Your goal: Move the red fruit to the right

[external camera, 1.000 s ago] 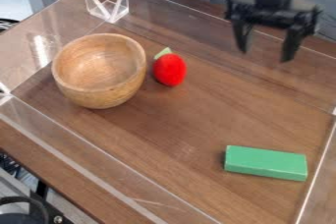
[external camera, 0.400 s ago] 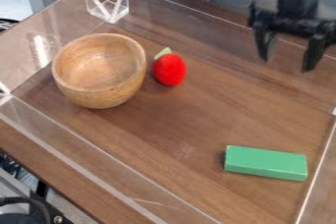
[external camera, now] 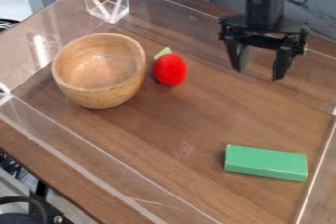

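The red fruit is beside the wooden bowl. My gripper should go there next and close on the fruit's end (external camera: 167, 59) by its green leafy cap.
The red fruit (external camera: 168, 69) is small, bright red and rounded, with a green leafy cap on its upper left. It rests on the wooden table just right of the wooden bowl (external camera: 98, 69). My black gripper (external camera: 260, 71) hangs well to the right of the fruit, apart from it, fingers pointing down. Its jaws stand wide open with nothing between them.
A flat green rectangular block (external camera: 265, 162) lies near the front right. Clear plastic walls (external camera: 108, 7) enclose the wooden surface on all sides. Bare wood lies between the fruit and the gripper.
The gripper swung right and then came back left, now standing lower and closer to the fruit than a second ago. Fruit, bowl and block have not moved.
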Robot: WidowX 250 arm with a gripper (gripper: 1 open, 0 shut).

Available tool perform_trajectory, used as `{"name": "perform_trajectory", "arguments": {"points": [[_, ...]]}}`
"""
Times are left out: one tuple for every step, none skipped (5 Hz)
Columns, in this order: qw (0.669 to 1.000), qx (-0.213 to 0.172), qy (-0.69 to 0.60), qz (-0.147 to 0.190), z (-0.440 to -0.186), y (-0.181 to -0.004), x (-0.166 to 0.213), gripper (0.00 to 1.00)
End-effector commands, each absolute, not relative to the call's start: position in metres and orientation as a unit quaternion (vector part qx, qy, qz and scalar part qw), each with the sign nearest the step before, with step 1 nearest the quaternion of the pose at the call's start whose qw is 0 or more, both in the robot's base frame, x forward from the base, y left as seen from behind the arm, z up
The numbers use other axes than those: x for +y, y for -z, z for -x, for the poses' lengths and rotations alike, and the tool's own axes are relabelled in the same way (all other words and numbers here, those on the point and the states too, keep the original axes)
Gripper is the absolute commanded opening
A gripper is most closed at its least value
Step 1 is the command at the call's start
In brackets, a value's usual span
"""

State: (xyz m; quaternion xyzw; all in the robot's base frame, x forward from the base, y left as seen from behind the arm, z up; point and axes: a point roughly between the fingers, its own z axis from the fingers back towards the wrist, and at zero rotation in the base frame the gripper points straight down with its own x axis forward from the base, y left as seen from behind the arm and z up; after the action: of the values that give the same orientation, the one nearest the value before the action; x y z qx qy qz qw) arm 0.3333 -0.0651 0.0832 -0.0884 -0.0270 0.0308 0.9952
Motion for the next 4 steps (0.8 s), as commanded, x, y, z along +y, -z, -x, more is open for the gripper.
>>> {"name": "perform_trajectory", "arguments": {"points": [[0.995,-0.047,-0.045,0.078,-0.336,-0.095,-0.043,1.0],[0.994,-0.056,-0.072,0.063,-0.334,-0.097,-0.004,1.0],[0.99,-0.061,-0.116,0.053,-0.331,-0.094,0.027,1.0],[0.987,-0.068,-0.141,0.043,-0.326,-0.09,0.044,1.0]]}}
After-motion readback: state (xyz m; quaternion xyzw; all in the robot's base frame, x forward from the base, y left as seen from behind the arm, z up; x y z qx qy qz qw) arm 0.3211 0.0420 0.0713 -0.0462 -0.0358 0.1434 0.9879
